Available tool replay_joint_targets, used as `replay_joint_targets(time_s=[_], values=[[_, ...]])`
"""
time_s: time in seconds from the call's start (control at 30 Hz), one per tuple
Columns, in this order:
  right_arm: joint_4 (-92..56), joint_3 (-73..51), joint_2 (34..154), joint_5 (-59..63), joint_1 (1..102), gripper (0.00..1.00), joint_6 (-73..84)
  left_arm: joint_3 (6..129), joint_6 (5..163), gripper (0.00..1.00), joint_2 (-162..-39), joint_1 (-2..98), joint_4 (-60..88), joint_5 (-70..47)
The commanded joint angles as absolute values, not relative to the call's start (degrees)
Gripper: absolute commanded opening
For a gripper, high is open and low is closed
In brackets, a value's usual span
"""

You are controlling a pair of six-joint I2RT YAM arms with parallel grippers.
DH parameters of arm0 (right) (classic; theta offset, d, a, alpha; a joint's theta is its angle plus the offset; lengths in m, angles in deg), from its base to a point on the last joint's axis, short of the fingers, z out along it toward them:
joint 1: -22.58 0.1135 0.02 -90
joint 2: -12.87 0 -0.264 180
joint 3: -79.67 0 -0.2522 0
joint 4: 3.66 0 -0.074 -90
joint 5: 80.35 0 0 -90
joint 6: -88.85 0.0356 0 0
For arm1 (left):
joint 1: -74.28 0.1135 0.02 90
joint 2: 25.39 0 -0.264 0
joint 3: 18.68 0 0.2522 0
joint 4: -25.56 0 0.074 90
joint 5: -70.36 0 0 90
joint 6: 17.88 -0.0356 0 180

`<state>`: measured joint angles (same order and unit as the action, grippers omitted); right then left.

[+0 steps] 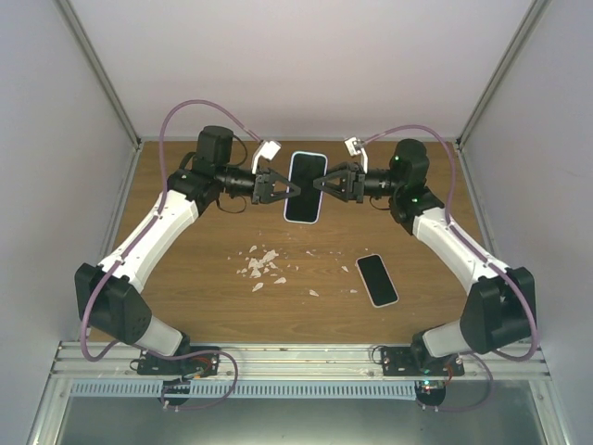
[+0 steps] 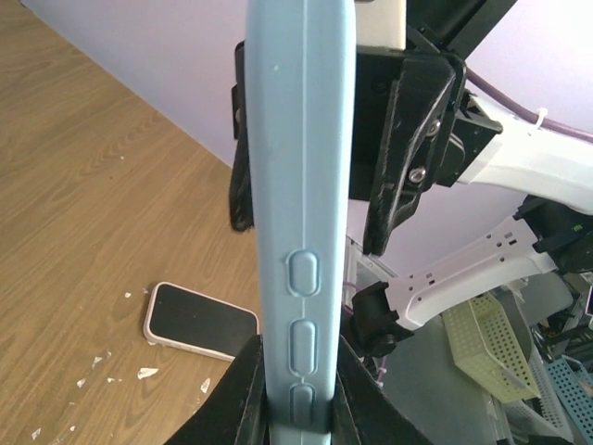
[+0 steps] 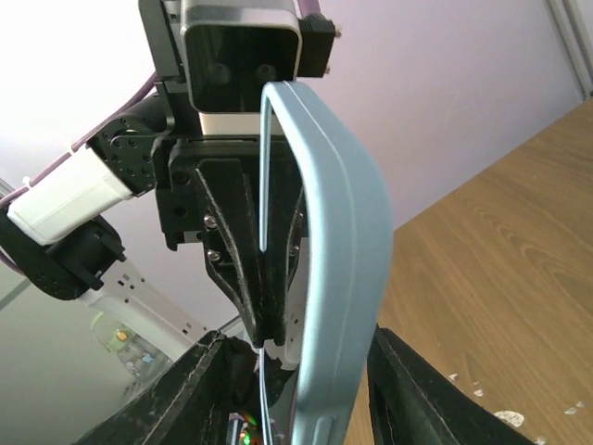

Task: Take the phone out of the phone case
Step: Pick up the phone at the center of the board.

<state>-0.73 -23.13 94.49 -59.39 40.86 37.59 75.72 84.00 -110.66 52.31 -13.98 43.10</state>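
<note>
The phone case is clamped by my left gripper midway along its long edge, so my right gripper should hold the case's opposite edge while my left gripper takes the case's near corner (image 1: pixel 287 219).
A phone (image 1: pixel 305 185) with a dark screen, in a light blue case, hangs in the air between my two grippers above the far part of the table. My left gripper (image 1: pixel 298 190) is shut on the case's left long edge; in the left wrist view (image 2: pixel 301 408) its fingers clamp the blue side with the button bumps (image 2: pixel 301 167). My right gripper (image 1: pixel 321 183) is at the opposite edge. In the right wrist view (image 3: pixel 296 389) its fingers stand apart on both sides of the case's curved blue edge (image 3: pixel 343 250), with a gap on the left side.
A second phone (image 1: pixel 377 279) in a pale case lies flat, screen up, on the wooden table at the right; it also shows in the left wrist view (image 2: pixel 199 320). Several white scraps (image 1: pixel 262 264) lie scattered mid-table. White walls close the back and sides.
</note>
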Motion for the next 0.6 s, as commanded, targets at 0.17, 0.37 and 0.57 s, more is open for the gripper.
replay_joint_targets(time_s=[0.17, 0.37, 0.57], values=[[2.98, -21.03, 96.51, -58.57, 42.86, 0.3, 41.38, 75.44, 85.13, 0.0, -110.2, 52.55, -7.96, 45.23], [4.1, -21.1, 95.95, -59.52, 42.67, 0.07, 42.05, 75.57, 83.07, 0.06, -110.05, 52.52, -9.88, 43.85], [3.84, -20.73, 95.41, -59.6, 40.47, 0.01, 41.79, 75.33, 79.1, 0.29, -108.62, 52.88, -12.98, 41.48]])
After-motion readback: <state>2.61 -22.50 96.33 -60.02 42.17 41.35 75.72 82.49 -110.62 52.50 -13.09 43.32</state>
